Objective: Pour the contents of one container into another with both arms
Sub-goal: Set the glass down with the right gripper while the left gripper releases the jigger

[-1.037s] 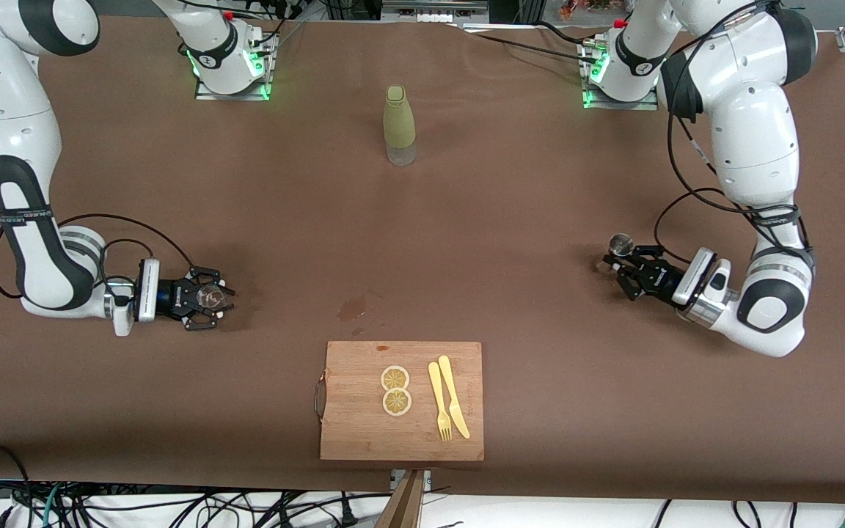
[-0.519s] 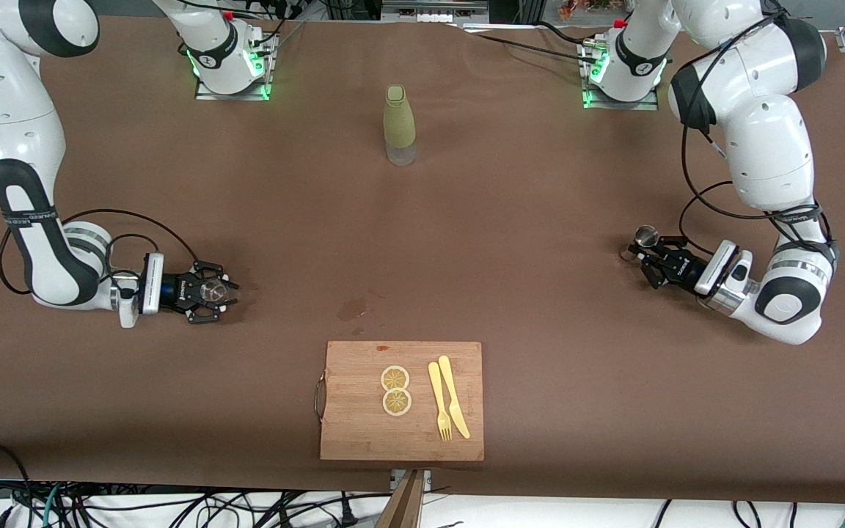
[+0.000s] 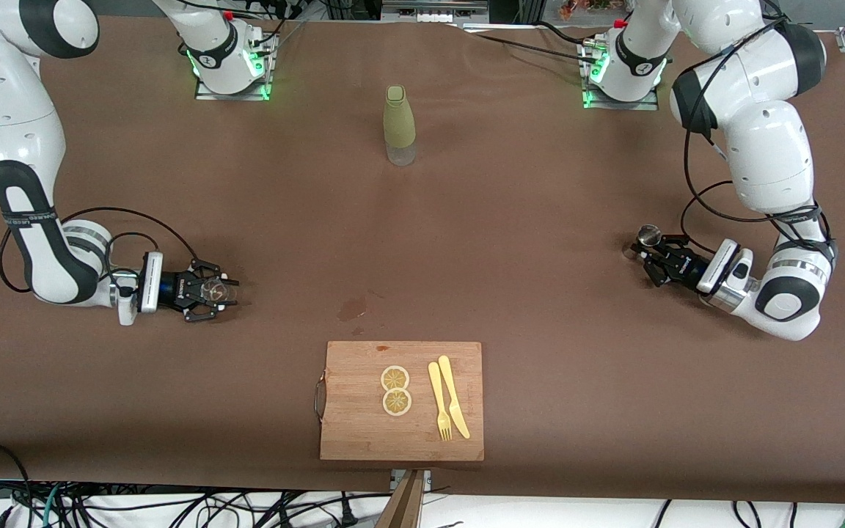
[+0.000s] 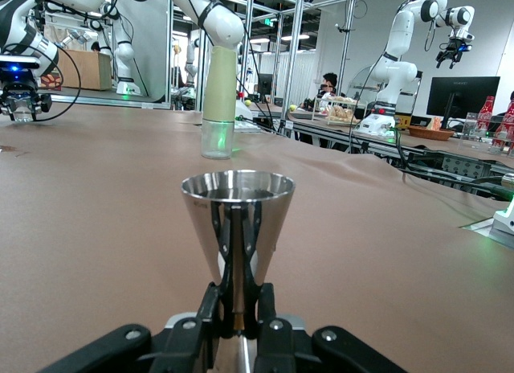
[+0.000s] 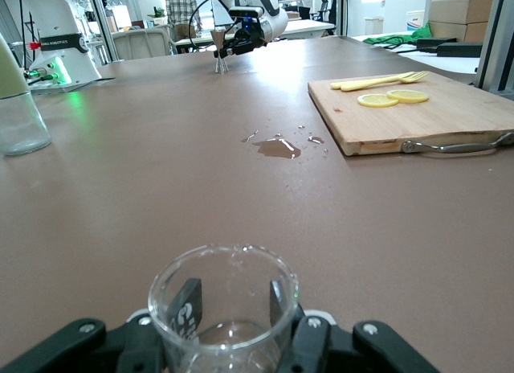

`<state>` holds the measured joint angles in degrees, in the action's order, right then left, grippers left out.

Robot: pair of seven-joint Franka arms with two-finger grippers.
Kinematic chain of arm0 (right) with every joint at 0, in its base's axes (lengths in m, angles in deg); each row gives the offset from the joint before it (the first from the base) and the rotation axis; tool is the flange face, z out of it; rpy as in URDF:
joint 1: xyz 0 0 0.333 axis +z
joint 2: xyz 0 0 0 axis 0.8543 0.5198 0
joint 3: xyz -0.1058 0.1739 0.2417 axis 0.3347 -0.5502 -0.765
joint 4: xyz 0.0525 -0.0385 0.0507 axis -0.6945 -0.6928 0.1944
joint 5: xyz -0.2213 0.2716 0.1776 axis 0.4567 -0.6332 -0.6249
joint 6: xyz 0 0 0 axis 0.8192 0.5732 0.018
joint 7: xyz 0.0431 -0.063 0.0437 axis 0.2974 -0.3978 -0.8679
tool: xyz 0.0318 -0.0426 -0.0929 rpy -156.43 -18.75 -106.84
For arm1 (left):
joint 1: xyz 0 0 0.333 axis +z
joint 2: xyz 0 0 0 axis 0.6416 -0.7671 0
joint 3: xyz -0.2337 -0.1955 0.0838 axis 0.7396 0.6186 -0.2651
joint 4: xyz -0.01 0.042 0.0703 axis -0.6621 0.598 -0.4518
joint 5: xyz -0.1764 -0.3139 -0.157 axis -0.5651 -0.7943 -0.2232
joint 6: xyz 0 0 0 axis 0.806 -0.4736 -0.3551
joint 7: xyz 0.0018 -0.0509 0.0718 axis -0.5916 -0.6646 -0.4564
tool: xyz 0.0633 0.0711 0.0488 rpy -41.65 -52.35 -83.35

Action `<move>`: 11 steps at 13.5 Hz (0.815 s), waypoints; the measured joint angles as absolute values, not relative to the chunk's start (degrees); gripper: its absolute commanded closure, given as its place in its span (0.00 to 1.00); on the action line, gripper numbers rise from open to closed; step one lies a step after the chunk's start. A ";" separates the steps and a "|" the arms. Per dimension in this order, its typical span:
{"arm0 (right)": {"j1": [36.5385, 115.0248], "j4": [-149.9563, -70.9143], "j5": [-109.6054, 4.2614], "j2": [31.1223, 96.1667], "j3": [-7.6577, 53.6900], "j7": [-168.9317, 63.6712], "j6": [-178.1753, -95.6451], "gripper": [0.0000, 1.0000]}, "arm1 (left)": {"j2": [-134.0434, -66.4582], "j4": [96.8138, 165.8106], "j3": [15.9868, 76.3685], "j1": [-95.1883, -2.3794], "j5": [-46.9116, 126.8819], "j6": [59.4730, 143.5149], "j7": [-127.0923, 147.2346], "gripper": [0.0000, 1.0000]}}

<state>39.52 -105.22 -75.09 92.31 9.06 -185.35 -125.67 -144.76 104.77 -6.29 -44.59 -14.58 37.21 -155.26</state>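
Next, my left gripper lets go of the jigger on the bare table point(image 3: 615, 273) just past its fingertips, a little closer to the cutting board.
My left gripper point(image 3: 643, 252) is low over the table near the left arm's end. It is shut on the narrow waist of the silver-grey metal jigger point(image 3: 648, 236). The left wrist view shows the jigger point(image 4: 238, 216) upright, its upper cone above the pinched fingers point(image 4: 213, 309). Near the right arm's end, my right gripper point(image 3: 218, 292) is low over the table and shut on the tiny clear glass cup point(image 3: 209, 290). In the right wrist view the cup point(image 5: 218, 329) stands upright between the dark pads point(image 5: 186, 307).
A tall olive-green bottle point(image 3: 399, 125) stands mid-table toward the bases. Nearest the front camera, a wooden cutting board point(image 3: 364, 418) carries two lemon slices, a yellow fork and a knife. A small wet patch point(image 3: 353, 308) lies between the board and the bottle.
The left gripper has carried the jigger toward the left arm's end of the table. The right gripper has drawn back slightly with the cup.
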 measured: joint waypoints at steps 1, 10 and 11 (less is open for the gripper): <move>39.57 -105.26 -75.09 92.33 9.25 -185.37 -125.69 0.50 | -144.77 104.75 -6.30 -44.59 -14.58 37.21 -155.31 1.00; 39.96 -105.29 -76.33 92.81 11.18 -185.45 -126.05 0.49 | -145.39 102.34 -6.24 -45.80 -25.36 39.68 -156.01 1.00; 39.98 -105.29 -76.82 92.82 11.31 -185.46 -126.21 0.49 | -145.72 102.33 -6.27 -45.79 -25.36 40.00 -156.16 1.00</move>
